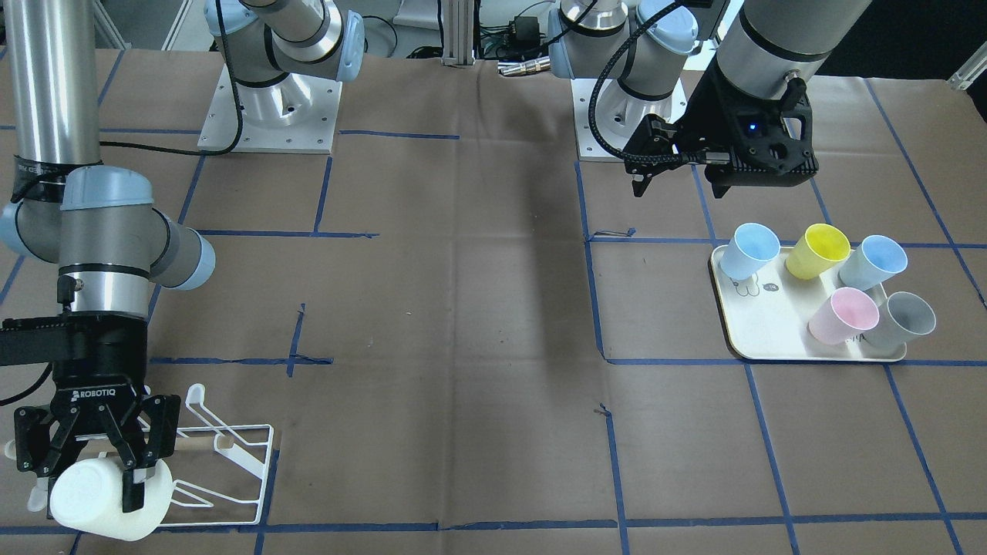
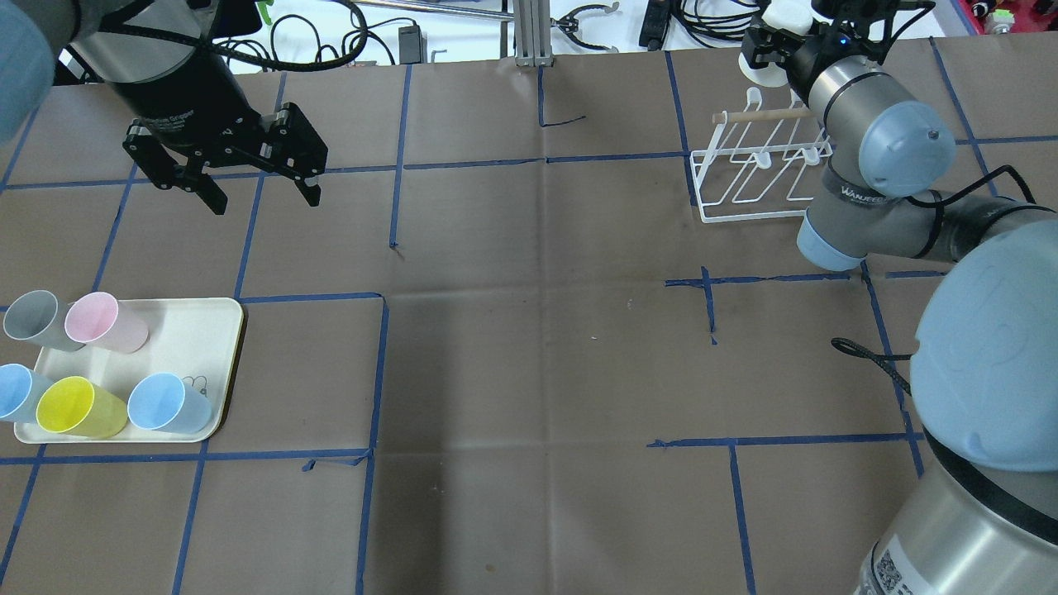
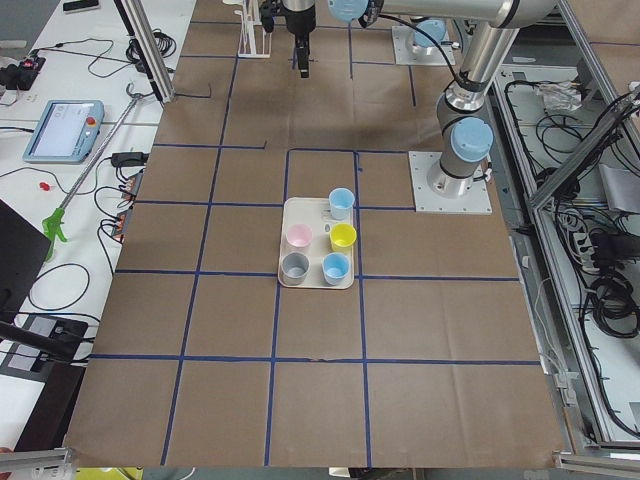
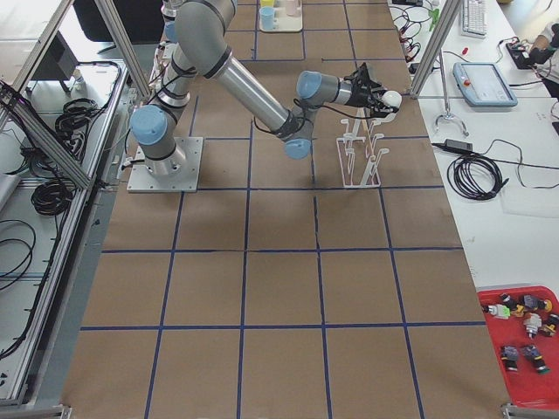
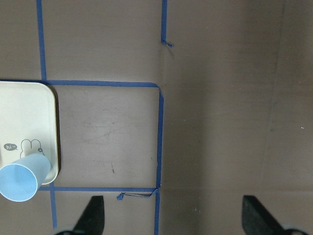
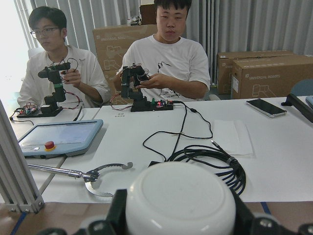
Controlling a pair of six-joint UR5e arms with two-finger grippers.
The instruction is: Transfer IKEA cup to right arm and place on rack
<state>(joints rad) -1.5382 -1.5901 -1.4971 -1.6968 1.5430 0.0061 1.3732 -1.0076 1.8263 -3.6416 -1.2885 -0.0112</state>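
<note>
The right gripper should release the white IKEA cup on the white wire rack (image 1: pixel 166 493) only after lowering it a little more. The cup is still held above the rack's far end.
My right gripper (image 1: pixel 116 474) is shut on the white IKEA cup (image 1: pixel 100 501), which it holds upside down. The cup (image 2: pixel 785 16) hangs at the far end of the white wire rack (image 2: pixel 756 178), close to the rack's wooden dowel (image 2: pixel 764 116). In the right wrist view the cup's round base (image 6: pixel 181 200) fills the space between the fingers. I cannot tell whether the cup touches a prong. My left gripper (image 2: pixel 266 198) is open, holds nothing, and hovers above the table just past the cream tray (image 2: pixel 207 330).
The tray (image 1: pixel 763 324) carries several coloured cups standing upright: blue, yellow, pink and grey. Two people sit at a white table (image 6: pixel 274 161) beyond the rack, with cables and a pendant on it. Both arm bases (image 1: pixel 270 108) stand at the table's robot side.
</note>
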